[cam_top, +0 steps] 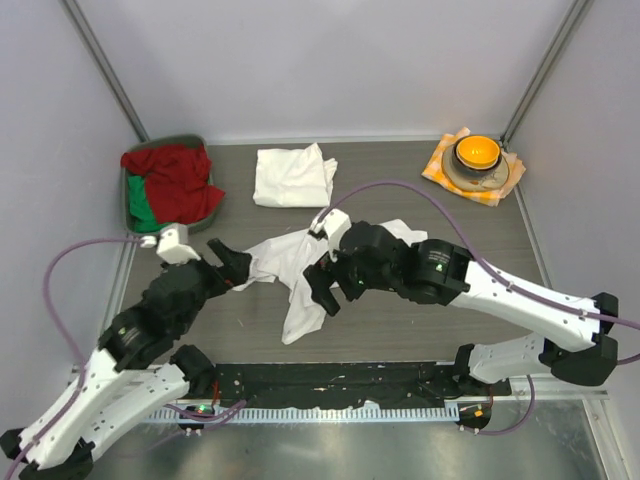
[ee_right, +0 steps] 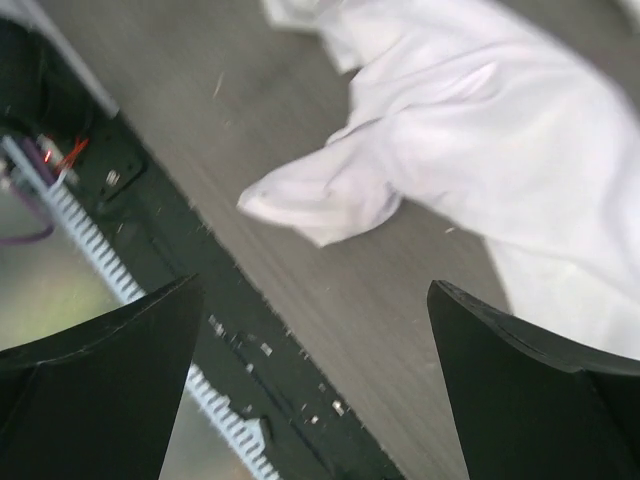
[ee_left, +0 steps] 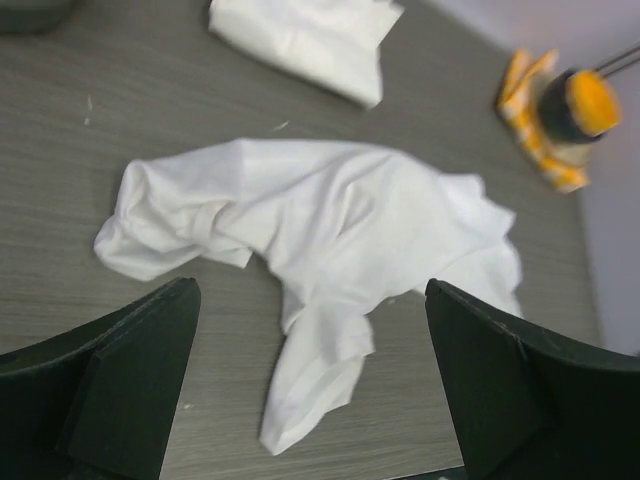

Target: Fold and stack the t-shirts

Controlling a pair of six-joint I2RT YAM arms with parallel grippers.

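Note:
The robot's left gripper should next grab the crumpled white t-shirt by its trailing end, at the corner (cam_top: 287,338) (ee_left: 274,441) nearest the black rail.
A crumpled white t-shirt (cam_top: 292,262) lies spread on the middle of the table, one end trailing toward the near edge. A second white t-shirt (cam_top: 292,177) lies folded behind it. My left gripper (cam_top: 236,268) hovers at the crumpled shirt's left end, open with nothing in it. In the left wrist view the t-shirt (ee_left: 330,215) lies beyond the open left gripper (ee_left: 310,400). My right gripper (cam_top: 322,288) is over the shirt's middle, open and empty. In the right wrist view the t-shirt (ee_right: 480,130) lies ahead of the right gripper (ee_right: 315,390).
A green bin (cam_top: 130,200) with red and green cloth stands at the back left. An orange bowl (cam_top: 476,153) sits on an orange-and-white checked cloth (cam_top: 440,170) at the back right. A black rail (ee_right: 250,330) runs along the table's near edge.

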